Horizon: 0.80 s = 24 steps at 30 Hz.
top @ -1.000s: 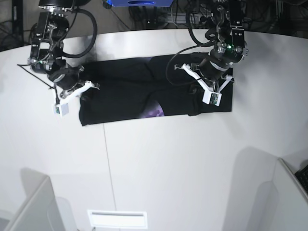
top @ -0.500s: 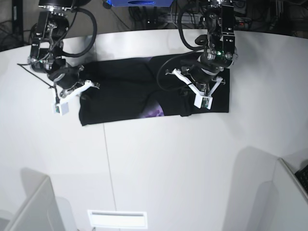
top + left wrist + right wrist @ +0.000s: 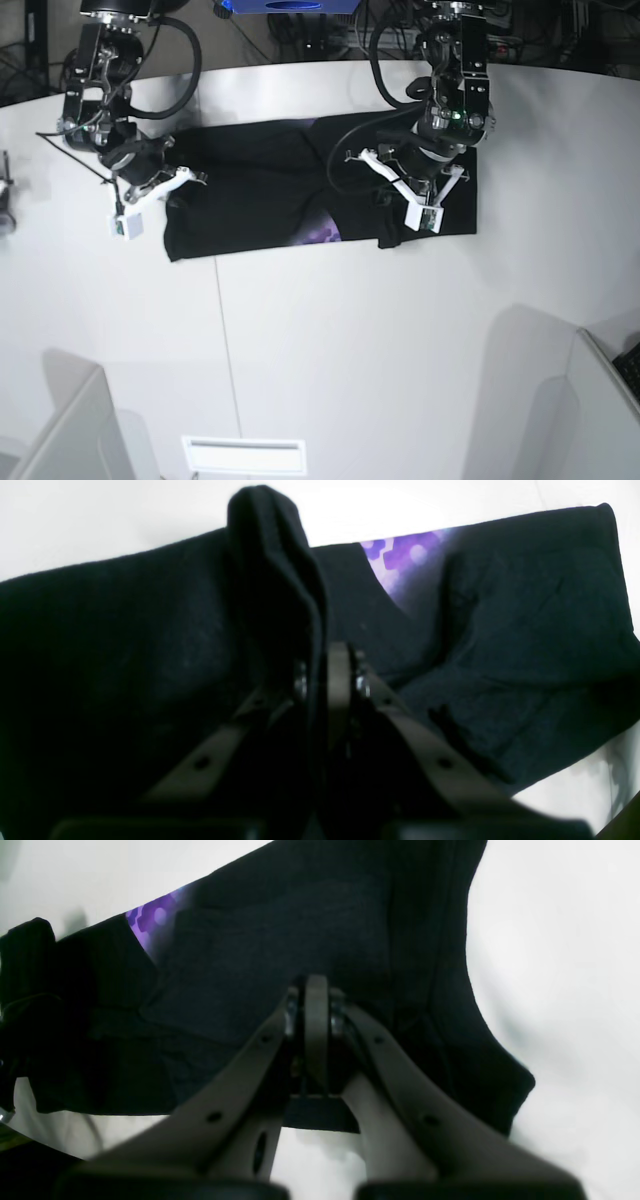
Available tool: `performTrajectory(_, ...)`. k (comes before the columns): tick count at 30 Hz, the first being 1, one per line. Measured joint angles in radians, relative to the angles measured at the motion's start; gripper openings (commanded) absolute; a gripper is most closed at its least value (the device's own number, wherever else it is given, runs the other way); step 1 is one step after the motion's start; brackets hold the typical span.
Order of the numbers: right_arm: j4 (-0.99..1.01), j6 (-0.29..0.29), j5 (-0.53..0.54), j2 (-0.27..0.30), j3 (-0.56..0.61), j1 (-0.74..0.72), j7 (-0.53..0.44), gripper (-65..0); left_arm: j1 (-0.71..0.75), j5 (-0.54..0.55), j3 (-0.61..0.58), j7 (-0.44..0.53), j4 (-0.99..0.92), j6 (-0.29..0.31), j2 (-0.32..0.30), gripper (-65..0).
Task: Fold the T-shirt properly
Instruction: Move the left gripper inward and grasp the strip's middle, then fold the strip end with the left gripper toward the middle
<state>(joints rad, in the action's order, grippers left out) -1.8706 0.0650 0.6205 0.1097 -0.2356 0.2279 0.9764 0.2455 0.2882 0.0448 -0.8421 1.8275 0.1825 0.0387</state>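
Note:
I am pinching a raised fold well inside the T-shirt with my left gripper, so I need to release it and move out past the T-shirt's outer side edge (image 3: 475, 187), then push that edge inward with closed fingers.
The black T-shirt (image 3: 260, 190) lies spread across the far half of the white table, with a patch of purple honeycomb print (image 3: 322, 235) showing at a fold. My left gripper (image 3: 398, 192) is over the shirt's right part. In the left wrist view it (image 3: 325, 672) is shut on a raised fold of black fabric (image 3: 272, 555), with the purple print (image 3: 395, 560) beyond it. My right gripper (image 3: 175, 192) is at the shirt's left edge. In the right wrist view it (image 3: 310, 1000) is shut, its tips above the black cloth (image 3: 280, 930).
The table's seam (image 3: 222, 330) runs toward the front. White partitions stand at the front left (image 3: 70, 430) and front right (image 3: 600, 400). A slotted white panel (image 3: 243, 455) sits at the front edge. A small grey object (image 3: 5, 205) shows at the left edge. Cables hang behind the table.
My left gripper has moved left with the black fold, drawing the shirt's right edge inward. My right arm has stayed put. A small object has come in at the left edge.

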Motion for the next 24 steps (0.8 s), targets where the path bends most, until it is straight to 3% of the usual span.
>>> performTrajectory(12, 0.0, 0.0, 0.0, 0.0, 0.0, 0.0, 0.0, -65.0, 0.001, 0.0, -0.006, 0.001, 0.0, 0.0, 0.006, -27.6)
performTrajectory(16, 0.0, 0.0, 0.0, 0.0, 0.0, 0.0, 0.0, -65.0, -0.012, -0.003, -0.088, -0.001, -0.002, 0.0, 0.016, -15.1)
performTrajectory(20, 0.0, 0.0, 0.0, 0.0, 0.0, 0.0, 0.0, -65.0, -0.037, 0.005, -0.179, 0.0, -0.016, 0.004, 0.023, -15.5)
performTrajectory(22, 0.0, 0.0, 0.0, 0.0, 0.0, 0.0, -0.003, -65.0, -0.036, 0.003, -0.181, -0.002, -0.008, 0.004, 0.021, -20.6)
performTrajectory(24, 0.0, 0.0, 0.0, 0.0, 0.0, 0.0, -0.003, -65.0, -0.023, 0.0, -0.165, 0.0, 0.025, 0.001, 0.014, -30.1)
